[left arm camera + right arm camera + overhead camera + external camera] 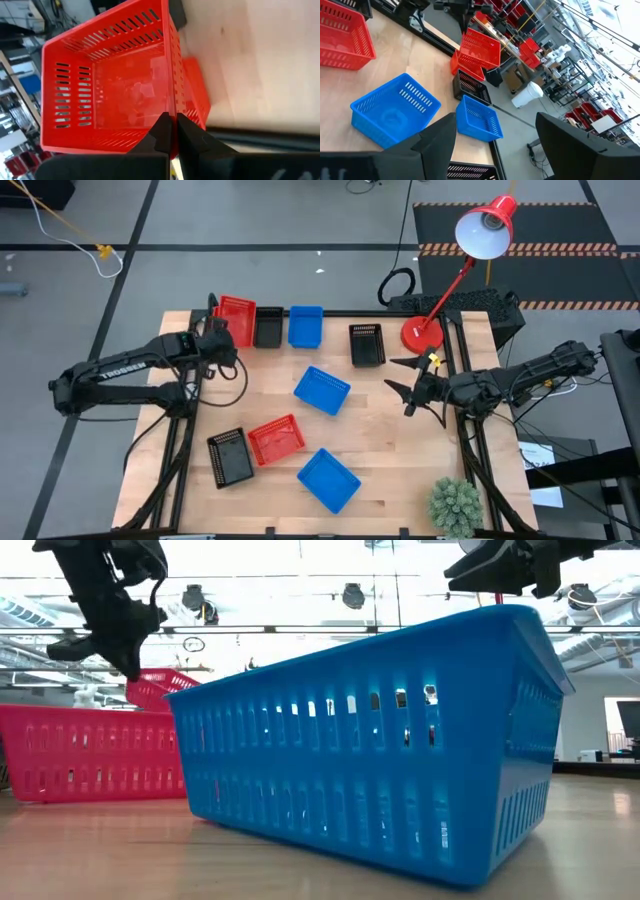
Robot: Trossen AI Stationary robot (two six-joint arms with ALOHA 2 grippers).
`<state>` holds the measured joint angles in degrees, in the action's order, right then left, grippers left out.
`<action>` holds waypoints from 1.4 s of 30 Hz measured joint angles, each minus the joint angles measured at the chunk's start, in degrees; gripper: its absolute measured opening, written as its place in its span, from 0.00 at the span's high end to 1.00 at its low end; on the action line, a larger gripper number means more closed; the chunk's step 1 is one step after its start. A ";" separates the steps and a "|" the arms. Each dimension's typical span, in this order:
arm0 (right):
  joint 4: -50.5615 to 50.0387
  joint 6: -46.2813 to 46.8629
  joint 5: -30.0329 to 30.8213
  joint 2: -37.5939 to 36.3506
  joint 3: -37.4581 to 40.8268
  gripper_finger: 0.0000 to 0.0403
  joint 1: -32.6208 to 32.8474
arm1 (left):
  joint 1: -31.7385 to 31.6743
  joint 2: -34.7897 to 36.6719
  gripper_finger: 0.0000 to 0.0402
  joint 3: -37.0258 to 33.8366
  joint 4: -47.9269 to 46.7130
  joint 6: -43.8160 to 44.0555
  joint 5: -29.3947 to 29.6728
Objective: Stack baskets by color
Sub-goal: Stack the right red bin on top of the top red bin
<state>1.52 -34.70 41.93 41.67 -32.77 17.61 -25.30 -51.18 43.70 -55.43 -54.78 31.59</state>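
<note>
The upper red basket sits crooked over the lower red basket; next I open my left gripper, retake the upper red basket's rim (170,75) and shift it straight.
My left gripper (172,131) is shut on a red basket (115,85) at the table's far left corner, above a second red basket (196,95). Beside them along the far edge stand a black basket (268,326) and a blue one (305,325). Flat on the table lie another black basket (367,344), a blue one (322,390), a red one (275,438), a black one (230,455) and a blue one (328,478). My right gripper (402,380) hovers open at the right side, touching nothing. My left gripper pinches one side wall of the red basket at its rim (172,112), one finger inside the basket and one outside. The fingers come slanting down from the table's left. The basket is tilted (480,47) over the lower red basket; I cannot tell whether the two touch.
A red desk lamp stands with its round base (422,334) at the far right, close to the right gripper. A small green plant (456,502) sits at the near right corner. Bare wood shows in the left middle (225,395) of the table.
</note>
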 joint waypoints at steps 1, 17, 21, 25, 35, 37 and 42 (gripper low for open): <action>0.00 -0.04 0.00 0.00 0.00 0.34 0.00 | -1.07 -0.02 0.98 0.00 -0.01 -1.45 -0.03; 0.00 -0.50 0.00 0.00 0.00 0.34 -0.02 | -18.35 -1.11 0.98 0.00 4.89 -17.58 -11.28; -0.02 -0.50 0.00 0.00 0.00 0.34 0.00 | -21.19 -3.08 0.97 0.00 4.73 -19.11 -12.27; -0.02 -0.50 0.00 0.00 -0.02 0.34 -0.02 | -23.14 -5.10 0.97 0.00 4.82 -21.14 -13.23; -0.02 -0.50 0.00 0.00 -0.04 0.34 -0.02 | -25.79 -7.45 0.95 0.00 5.72 -22.94 -15.07; -0.02 -0.50 0.00 0.00 -0.04 0.34 -0.02 | -25.72 -7.45 0.95 0.00 6.30 -22.72 -15.13; -0.02 -0.50 0.00 0.00 -0.04 0.34 -0.02 | -25.74 -7.45 0.94 0.00 6.06 -20.81 -15.21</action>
<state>1.50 -35.20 41.93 41.67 -32.82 17.58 -51.05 -58.63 43.70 -49.37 -75.59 16.38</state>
